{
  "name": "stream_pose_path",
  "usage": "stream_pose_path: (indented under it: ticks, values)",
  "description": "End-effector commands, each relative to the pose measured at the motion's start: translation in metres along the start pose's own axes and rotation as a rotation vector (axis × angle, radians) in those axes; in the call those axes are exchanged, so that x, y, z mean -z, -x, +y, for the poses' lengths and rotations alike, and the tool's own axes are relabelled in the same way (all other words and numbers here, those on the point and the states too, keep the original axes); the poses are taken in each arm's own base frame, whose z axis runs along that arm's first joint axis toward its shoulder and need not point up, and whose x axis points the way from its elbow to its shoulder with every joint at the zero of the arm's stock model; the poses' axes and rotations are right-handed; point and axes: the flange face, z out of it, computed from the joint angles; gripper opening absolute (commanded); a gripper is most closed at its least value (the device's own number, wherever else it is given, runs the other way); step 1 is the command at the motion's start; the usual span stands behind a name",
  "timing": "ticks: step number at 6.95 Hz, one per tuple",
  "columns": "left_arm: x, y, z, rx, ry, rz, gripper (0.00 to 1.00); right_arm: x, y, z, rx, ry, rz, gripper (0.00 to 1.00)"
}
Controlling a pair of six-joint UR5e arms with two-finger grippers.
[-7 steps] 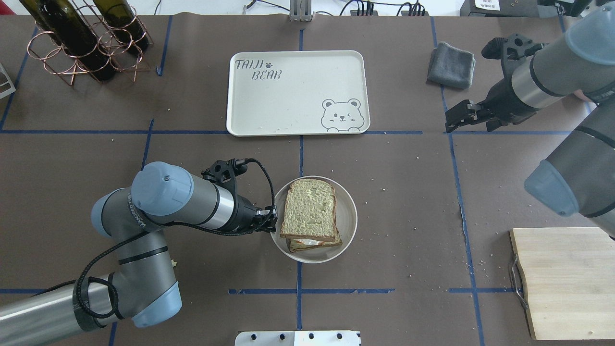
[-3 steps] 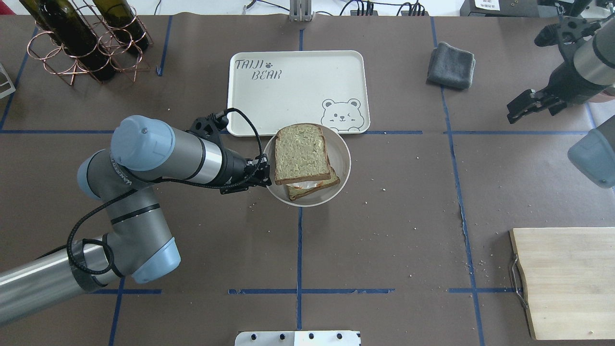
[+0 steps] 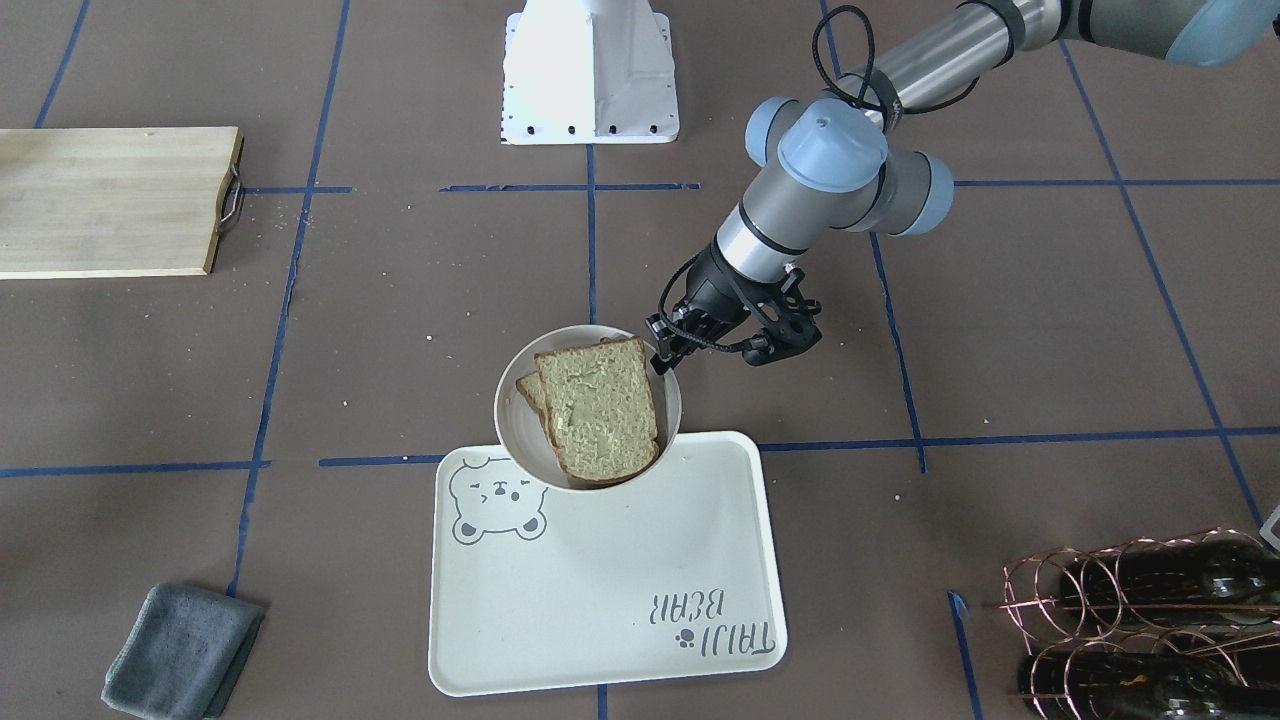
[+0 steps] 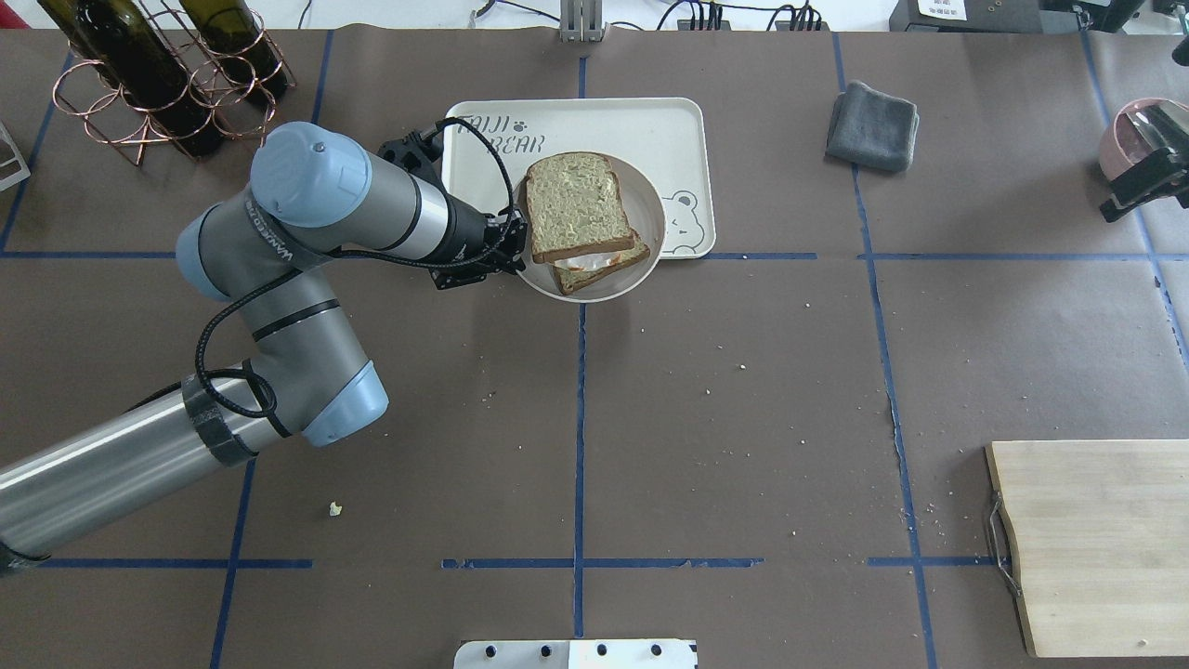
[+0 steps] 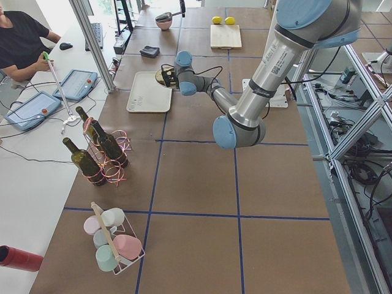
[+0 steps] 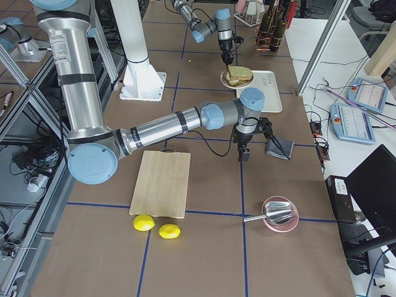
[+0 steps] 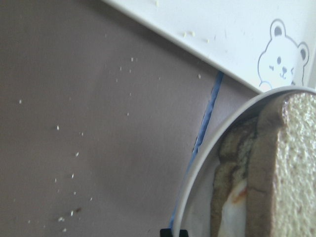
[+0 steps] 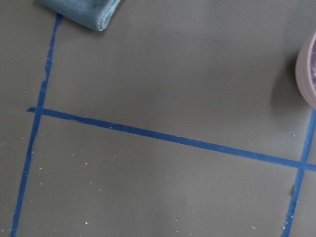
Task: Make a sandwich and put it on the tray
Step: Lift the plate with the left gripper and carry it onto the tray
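Note:
My left gripper will set the plate on the tray (image 3: 608,554) between the bear face and the lettering.
The sandwich (image 4: 576,206) is two greenish-tan bread slices with white egg (image 7: 232,212) showing between them. It lies on a small round cream plate (image 4: 650,243). My left gripper (image 4: 516,243) is shut on the plate's left rim and holds it above the near edge of the cream bear tray (image 4: 669,130). In the front-facing view the plate (image 3: 502,405) with the sandwich (image 3: 600,405) overlaps the tray (image 3: 600,600), and the left gripper (image 3: 662,355) is at its rim. My right gripper (image 4: 1144,184) is at the far right edge, away from the plate; I cannot tell whether it is open or shut.
A grey cloth (image 4: 873,125) lies right of the tray. A pink bowl (image 4: 1129,130) sits at the far right. A wooden board (image 4: 1096,548) is near right. A wire rack of wine bottles (image 4: 167,74) stands far left. Crumbs dot the brown table.
My left gripper has carried the plate with the sandwich from mid-table away from me to over the tray's near edge. The right arm has withdrawn to the right edge.

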Motion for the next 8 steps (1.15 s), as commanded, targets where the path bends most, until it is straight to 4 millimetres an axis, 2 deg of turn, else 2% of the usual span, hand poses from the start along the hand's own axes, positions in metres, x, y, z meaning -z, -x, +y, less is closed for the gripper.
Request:
stream_pose_path:
  ticks: [1, 4, 7, 8]
  values:
    - [-0.039, -0.016, -0.037, 0.152, -0.050, -0.061, 0.00, -0.001, -0.048, 0.007, -0.056, 0.009, -0.038, 1.00]
    - [-0.067, -0.024, -0.055, 0.297, -0.084, -0.082, 0.00, 0.006, -0.051, 0.006, -0.070, -0.005, -0.029, 1.00]
    - [-0.075, -0.032, -0.059, 0.363, -0.103, -0.060, 0.00, 0.006, -0.056, 0.007, -0.103, -0.005, -0.025, 1.00]
    - [-0.072, -0.034, -0.059, 0.358, -0.099, -0.040, 0.32, 0.006, -0.056, 0.007, -0.106, -0.005, -0.025, 1.00]
